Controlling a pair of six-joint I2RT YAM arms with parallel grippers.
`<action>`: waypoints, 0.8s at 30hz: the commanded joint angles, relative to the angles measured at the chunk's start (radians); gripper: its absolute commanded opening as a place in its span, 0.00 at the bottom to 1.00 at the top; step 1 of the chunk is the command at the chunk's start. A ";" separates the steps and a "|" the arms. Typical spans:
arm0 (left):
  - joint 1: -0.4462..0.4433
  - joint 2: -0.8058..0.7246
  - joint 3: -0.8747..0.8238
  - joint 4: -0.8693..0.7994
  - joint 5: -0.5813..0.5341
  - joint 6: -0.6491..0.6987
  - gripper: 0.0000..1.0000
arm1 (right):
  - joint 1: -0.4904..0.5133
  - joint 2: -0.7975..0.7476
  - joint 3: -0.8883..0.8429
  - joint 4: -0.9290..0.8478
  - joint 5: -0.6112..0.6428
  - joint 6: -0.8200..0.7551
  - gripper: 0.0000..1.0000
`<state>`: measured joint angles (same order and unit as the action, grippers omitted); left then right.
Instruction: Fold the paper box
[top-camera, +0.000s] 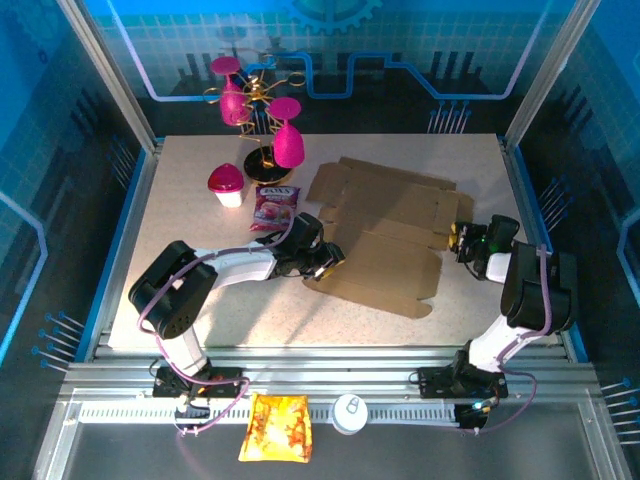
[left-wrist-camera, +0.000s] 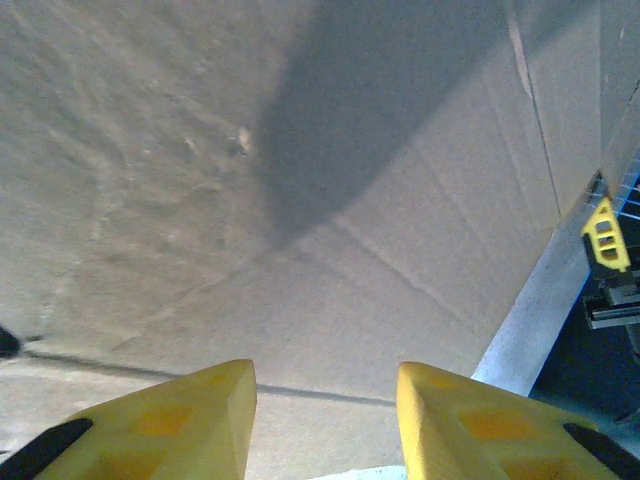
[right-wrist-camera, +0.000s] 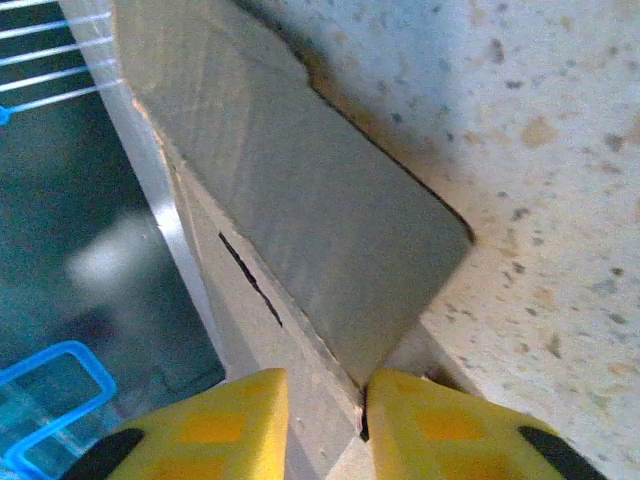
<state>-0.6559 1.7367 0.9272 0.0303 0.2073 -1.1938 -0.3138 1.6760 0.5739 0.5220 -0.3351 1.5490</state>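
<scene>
My left fingers are over the flat panel, inward of the paper box's edge; next I back off and pinch the flap's edge (top-camera: 311, 285).
The paper box (top-camera: 385, 240) lies flat and unfolded on the table, a brown cardboard sheet with creased panels and flaps. My left gripper (top-camera: 328, 262) rests at its left edge. In the left wrist view the yellow fingers (left-wrist-camera: 200, 420) stand apart over the cardboard (left-wrist-camera: 350, 250), and the left gripper (left-wrist-camera: 325, 375) holds nothing. My right gripper (top-camera: 458, 238) is at the box's right edge. In the right wrist view, the right gripper's jaws are still apart at the edge of a raised cardboard flap (right-wrist-camera: 300, 190).
A pink snack packet (top-camera: 274, 208), a pink lidded cup (top-camera: 226, 184) and a wire stand with pink glasses (top-camera: 262, 110) sit at the back left. An orange packet (top-camera: 277, 428) and a white round object (top-camera: 349, 412) lie on the front rail. Bare table (top-camera: 200, 300) shows at the front left.
</scene>
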 joint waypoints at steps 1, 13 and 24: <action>0.009 -0.028 0.001 -0.024 0.013 0.021 0.42 | 0.007 0.021 0.010 0.072 0.040 -0.019 0.19; 0.008 -0.121 0.013 -0.099 -0.015 0.063 0.44 | 0.011 0.029 0.060 0.045 0.037 -0.056 0.00; 0.035 -0.106 0.088 -0.210 0.000 0.091 0.47 | 0.011 0.006 0.103 -0.149 0.016 -0.122 0.48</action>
<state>-0.6395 1.6318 0.9752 -0.1020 0.2028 -1.1347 -0.3126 1.7111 0.6247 0.4889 -0.3145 1.4830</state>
